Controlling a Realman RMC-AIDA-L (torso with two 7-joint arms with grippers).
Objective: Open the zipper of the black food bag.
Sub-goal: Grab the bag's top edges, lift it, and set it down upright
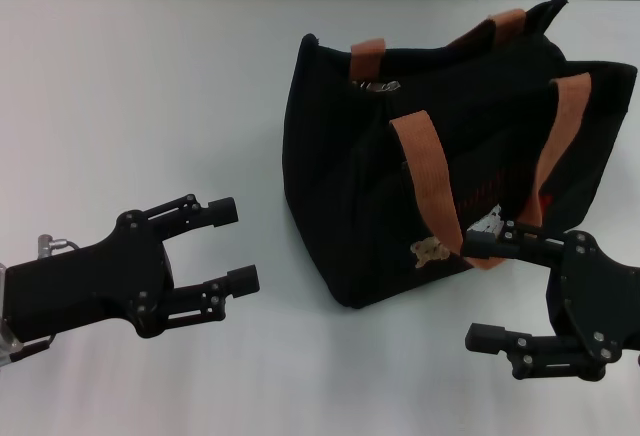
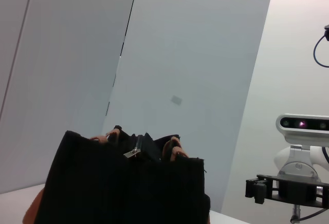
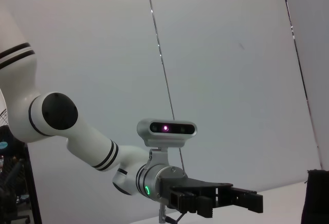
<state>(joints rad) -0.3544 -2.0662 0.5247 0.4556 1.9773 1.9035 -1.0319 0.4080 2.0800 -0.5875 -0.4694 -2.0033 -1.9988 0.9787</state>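
Observation:
Next, my left gripper closes on the short side (image 1: 318, 218) of the black food bag, low down under the silvery pull tab of the zipper.
The black food bag (image 1: 400, 176) stands upright on the white table, right of centre, with its orange-brown strap handles (image 1: 428, 171) flopped over it. The zipper's silvery pull tab (image 1: 378, 85) shows at the top seam's far-left end, and again as the pull tab (image 2: 133, 151) above the bag (image 2: 123, 188). My left gripper (image 1: 233, 245) hovers open to the left of the bag, a short gap away, holding nothing. My right gripper (image 1: 472, 292) is open at the bag's near right corner, its upper finger close against the fabric, with nothing between its fingers.
White table (image 1: 150, 106) stretches left of and in front of the bag; a pale wall runs along its far edge. The right wrist view shows the left arm (image 3: 77, 142) and a sliver of the bag (image 3: 316, 198).

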